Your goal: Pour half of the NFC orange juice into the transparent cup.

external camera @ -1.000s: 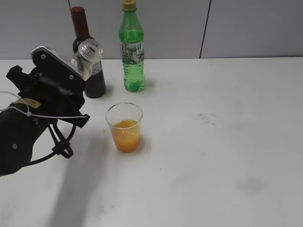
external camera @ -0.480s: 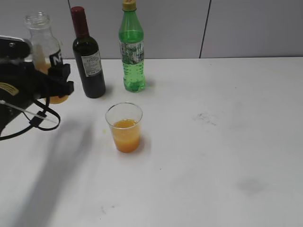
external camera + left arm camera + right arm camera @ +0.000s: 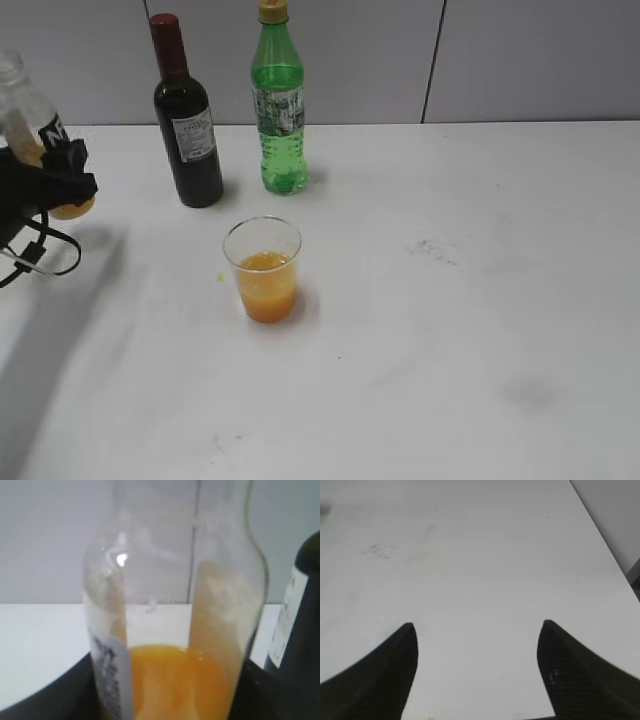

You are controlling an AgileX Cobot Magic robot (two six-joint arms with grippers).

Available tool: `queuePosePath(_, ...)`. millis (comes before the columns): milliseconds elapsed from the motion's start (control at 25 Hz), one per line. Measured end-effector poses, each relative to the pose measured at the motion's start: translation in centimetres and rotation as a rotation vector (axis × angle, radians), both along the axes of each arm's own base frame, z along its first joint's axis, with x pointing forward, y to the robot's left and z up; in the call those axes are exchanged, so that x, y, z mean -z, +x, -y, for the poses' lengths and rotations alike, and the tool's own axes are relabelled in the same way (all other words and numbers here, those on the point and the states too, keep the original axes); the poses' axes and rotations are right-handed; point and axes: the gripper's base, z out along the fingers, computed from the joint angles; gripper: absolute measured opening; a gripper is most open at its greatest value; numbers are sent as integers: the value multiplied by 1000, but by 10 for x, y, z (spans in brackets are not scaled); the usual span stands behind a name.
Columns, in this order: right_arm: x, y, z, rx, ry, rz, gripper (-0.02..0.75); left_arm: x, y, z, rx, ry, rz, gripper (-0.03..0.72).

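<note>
Next, my left gripper lets go of the NFC orange juice bottle on the white table (image 3: 105,218) beside the dark wine bottle.
My left gripper (image 3: 45,185) is shut on the NFC orange juice bottle (image 3: 35,130) at the far left edge of the exterior view, holding it nearly upright above the table. In the left wrist view the bottle (image 3: 175,670) fills the frame, with orange juice in its lower part and clear glass above. The transparent cup (image 3: 264,268) stands on the table to the right of the bottle, well apart from it, a little over half full of orange juice. My right gripper (image 3: 477,630) is open and empty over bare table; it does not show in the exterior view.
A dark wine bottle (image 3: 187,120) and a green soda bottle (image 3: 279,100) stand at the back of the white table (image 3: 450,300), behind the cup. The wine bottle also shows at the right edge of the left wrist view (image 3: 300,630). A grey wall runs behind.
The left arm has swung the bottle from tilted near the cup back to nearly upright and carried it left, to the frame's edge. The juice level in the cup is unchanged.
</note>
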Motion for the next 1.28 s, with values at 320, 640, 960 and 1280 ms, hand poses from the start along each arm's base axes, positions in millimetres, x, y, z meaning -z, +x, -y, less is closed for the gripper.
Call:
queuePosePath(320, 0, 0, 0, -2, 3, 0, 571, 35, 32, 5, 20, 8, -37, 478)
queuePosePath(640, 0, 0, 0, -2, 5, 0, 571, 49, 48, 8, 28, 7, -56, 478)
queuePosePath(960, 0, 0, 0, -2, 5, 0, 571, 49, 47, 8, 28, 4, -59, 502)
queuePosePath(1280, 0, 0, 0, -3, 4, 0, 571, 39, 1, 1, 30, 14, -89, 669)
